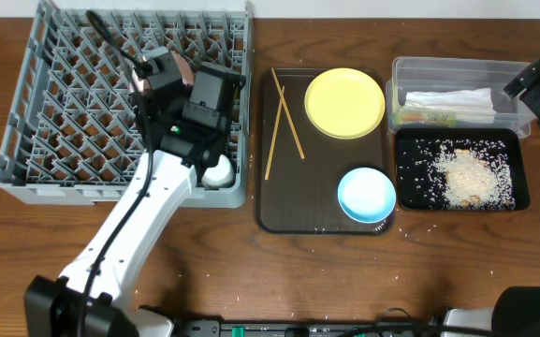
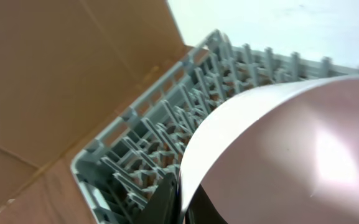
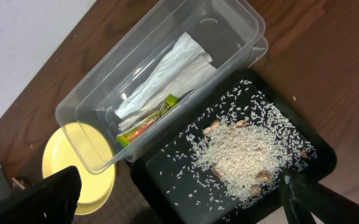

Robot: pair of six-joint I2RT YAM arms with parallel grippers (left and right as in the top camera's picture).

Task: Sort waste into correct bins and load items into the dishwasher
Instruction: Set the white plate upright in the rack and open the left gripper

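Observation:
The robot's left gripper will release the white bowl on the pegs [image 1: 217,123] behind the small white cup, near the brown tray. The bowl is now tilted above the pegs.
My left gripper [image 1: 168,77] is over the grey dish rack [image 1: 64,140] and is shut on the rim of a white bowl [image 2: 279,155], which it holds tilted above the pegs [image 2: 178,202]. A small white cup [image 1: 217,171] sits in the rack's near right corner. The yellow plate [image 1: 344,102], two chopsticks [image 1: 284,126] and the light-blue bowl [image 1: 366,193] lie on the brown tray [image 1: 298,206]. The clear tub [image 3: 104,93] holds the napkin [image 3: 167,71] and snack wrapper [image 3: 147,121]. The black tray [image 3: 179,180] holds rice [image 3: 241,155]. My right gripper [image 3: 179,186] hangs open at the right end of the clear tub.
Cardboard [image 2: 61,81] stands to the left of the rack. Rice grains are scattered on the wooden table [image 1: 344,281] near the front. The right arm [image 1: 536,84] sits at the far right edge beside the tub.

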